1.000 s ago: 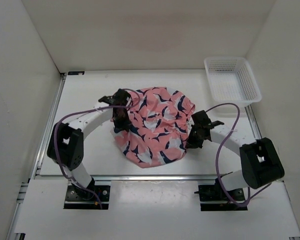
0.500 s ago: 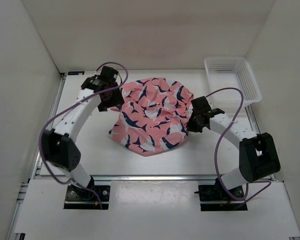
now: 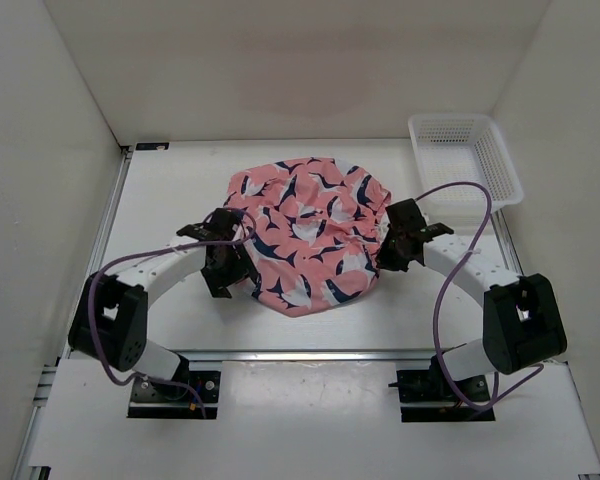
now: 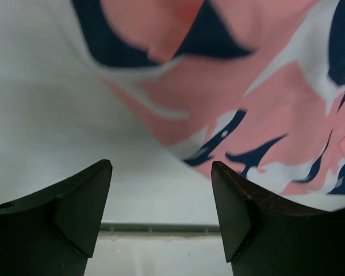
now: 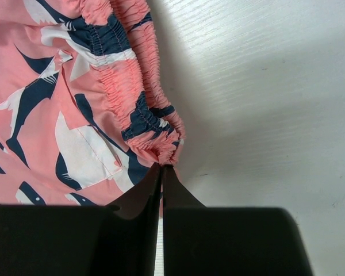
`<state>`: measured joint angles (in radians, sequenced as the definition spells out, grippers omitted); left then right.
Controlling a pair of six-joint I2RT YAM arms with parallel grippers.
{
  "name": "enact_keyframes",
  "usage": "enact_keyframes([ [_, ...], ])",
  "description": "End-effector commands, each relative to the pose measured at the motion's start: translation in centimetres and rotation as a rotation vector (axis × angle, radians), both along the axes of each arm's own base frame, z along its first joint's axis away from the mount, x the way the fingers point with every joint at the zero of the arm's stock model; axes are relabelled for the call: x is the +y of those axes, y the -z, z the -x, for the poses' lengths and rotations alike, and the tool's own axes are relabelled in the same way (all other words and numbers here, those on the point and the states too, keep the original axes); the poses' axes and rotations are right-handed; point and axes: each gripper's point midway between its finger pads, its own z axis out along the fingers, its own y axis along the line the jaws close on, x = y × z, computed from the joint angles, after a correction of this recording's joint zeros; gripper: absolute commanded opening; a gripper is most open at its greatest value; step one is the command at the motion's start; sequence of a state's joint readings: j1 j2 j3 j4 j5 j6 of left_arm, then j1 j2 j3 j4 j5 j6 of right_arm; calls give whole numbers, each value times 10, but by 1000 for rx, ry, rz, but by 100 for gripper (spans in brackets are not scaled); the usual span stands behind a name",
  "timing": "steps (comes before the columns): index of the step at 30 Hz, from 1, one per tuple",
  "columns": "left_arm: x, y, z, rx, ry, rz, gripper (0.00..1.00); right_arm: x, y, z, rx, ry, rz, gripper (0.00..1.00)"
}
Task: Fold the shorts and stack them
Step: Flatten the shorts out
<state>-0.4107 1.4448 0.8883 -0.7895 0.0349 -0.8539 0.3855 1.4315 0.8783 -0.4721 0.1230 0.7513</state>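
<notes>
The near corner of the shorts lies loose beyond my left gripper, so my left gripper should pinch it and my right gripper should keep hold of the waistband (image 5: 152, 122) before both lift.
The shorts (image 3: 305, 235), salmon-pink with navy and white shark shapes, lie in a rumpled heap mid-table. My right gripper (image 3: 384, 258) is at their right edge. In the right wrist view it (image 5: 162, 168) is shut on the gathered elastic waistband (image 5: 152, 135) of the shorts. My left gripper (image 3: 228, 278) sits at the heap's near-left edge. In the left wrist view it (image 4: 161, 168) is open with only bare table between its fingers, and the shorts (image 4: 264, 109) lie just beyond the fingertips.
A white mesh basket (image 3: 465, 160) stands at the back right of the table. White walls close in the left, far and right sides. A metal rail (image 3: 280, 352) runs along the table's near edge.
My left gripper has opened and let go of the shorts. It moved a short way from the heap's far-left side to its near-left edge. The shorts shifted slightly farther back.
</notes>
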Motion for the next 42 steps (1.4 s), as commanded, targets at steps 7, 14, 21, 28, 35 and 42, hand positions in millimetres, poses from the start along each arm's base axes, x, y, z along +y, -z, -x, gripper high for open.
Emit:
enact_keyframes([
  [7, -6, 27, -63, -53, 8, -94, 25, -8, -31, -4, -69, -3, -19, 0],
  [14, 16, -92, -90, -259, 0, -160, 10, -5, -77, -20, -175, -49, -31, 0],
  [21, 32, -180, -165, -345, 72, -291, 30, 6, -138, -67, -300, -67, -33, 0],
  [28, 42, -128, -198, -193, 57, -329, 100, 6, -78, -62, -148, -54, 4, 0],
  [35, 61, -115, -129, -218, 12, -267, 85, -1, -45, -44, -76, -56, 27, 0],
  [42, 54, -46, -64, -73, -29, -148, 41, -3, -32, -34, -43, -61, 30, 0],
])
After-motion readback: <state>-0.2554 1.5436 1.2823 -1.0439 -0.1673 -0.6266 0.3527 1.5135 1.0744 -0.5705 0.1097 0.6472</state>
